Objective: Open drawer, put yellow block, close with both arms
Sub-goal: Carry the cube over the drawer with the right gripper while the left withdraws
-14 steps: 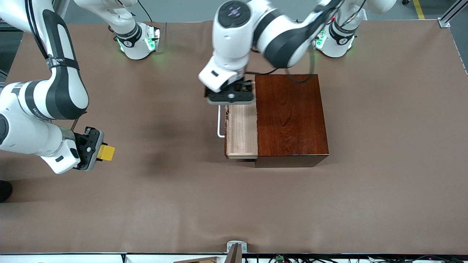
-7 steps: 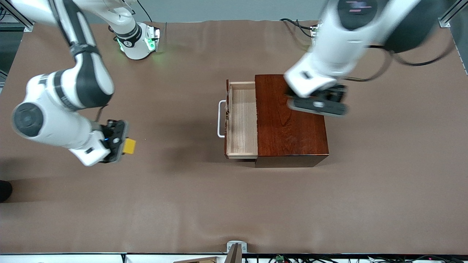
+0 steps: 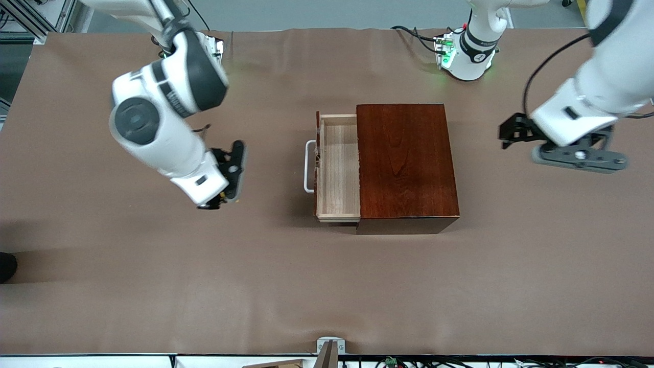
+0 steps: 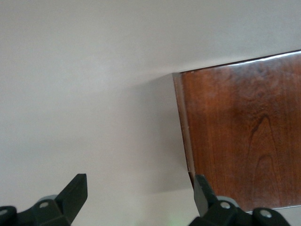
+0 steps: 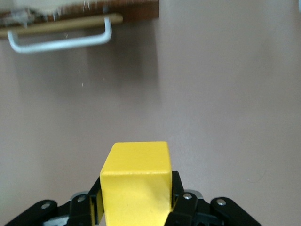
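Note:
The yellow block will be let go by my right gripper around the middle of the pale-wood tray (image 3: 335, 175), just behind the white handle. The block is now in front of the drawer.
The drawer (image 3: 337, 171) stands pulled out of the dark mahogany box (image 3: 406, 166), its pale-wood tray showing nothing inside and its white handle (image 3: 308, 166) facing the right arm's end. My right gripper (image 3: 231, 173) is in the air over the table in front of the drawer, shut on the yellow block (image 5: 136, 181). The handle (image 5: 61, 41) shows ahead of it in the right wrist view. The block is hidden by the hand in the front view. My left gripper (image 3: 577, 156) is open and empty over the table beside the box (image 4: 244, 136), toward the left arm's end.
The brown table cover (image 3: 327, 286) stretches wide around the box. Both green-lit bases (image 3: 462, 53) stand along the table's edge farthest from the front camera. A small metal bracket (image 3: 329, 347) sits at the edge nearest that camera.
My right gripper has carried the yellow block toward the drawer's front. My left gripper has swung from over the drawer, across the box, out to the left arm's end.

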Motion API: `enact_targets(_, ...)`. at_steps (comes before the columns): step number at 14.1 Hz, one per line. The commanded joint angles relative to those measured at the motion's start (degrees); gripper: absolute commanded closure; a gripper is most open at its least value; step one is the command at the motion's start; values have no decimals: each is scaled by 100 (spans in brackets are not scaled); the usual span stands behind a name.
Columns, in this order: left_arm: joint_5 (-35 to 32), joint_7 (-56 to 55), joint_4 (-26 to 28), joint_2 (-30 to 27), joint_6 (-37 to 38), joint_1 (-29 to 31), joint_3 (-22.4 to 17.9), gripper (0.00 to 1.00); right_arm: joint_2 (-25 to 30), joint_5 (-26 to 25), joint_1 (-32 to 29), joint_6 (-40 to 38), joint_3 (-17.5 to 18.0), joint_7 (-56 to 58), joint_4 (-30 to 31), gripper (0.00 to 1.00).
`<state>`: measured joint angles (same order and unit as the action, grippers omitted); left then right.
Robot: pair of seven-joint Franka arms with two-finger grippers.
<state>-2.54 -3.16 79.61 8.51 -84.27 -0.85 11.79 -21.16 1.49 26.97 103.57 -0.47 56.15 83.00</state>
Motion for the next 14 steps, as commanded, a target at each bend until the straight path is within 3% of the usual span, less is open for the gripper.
enact_targets(1, 175, 87, 362, -280, -45, 418, 77, 0, -168, -167, 492, -38, -67, -691, -292, 100)
enact_targets(8, 69, -71, 380, -297, -107, 516, 51, 0, -1117, -167, 1433, 207, -76, -1326, -1232, 100)
enact_targets(14, -1, -71, 371, -262, -107, 507, 77, 0, -1407, -307, 1890, 524, -76, -1273, -1242, 100)
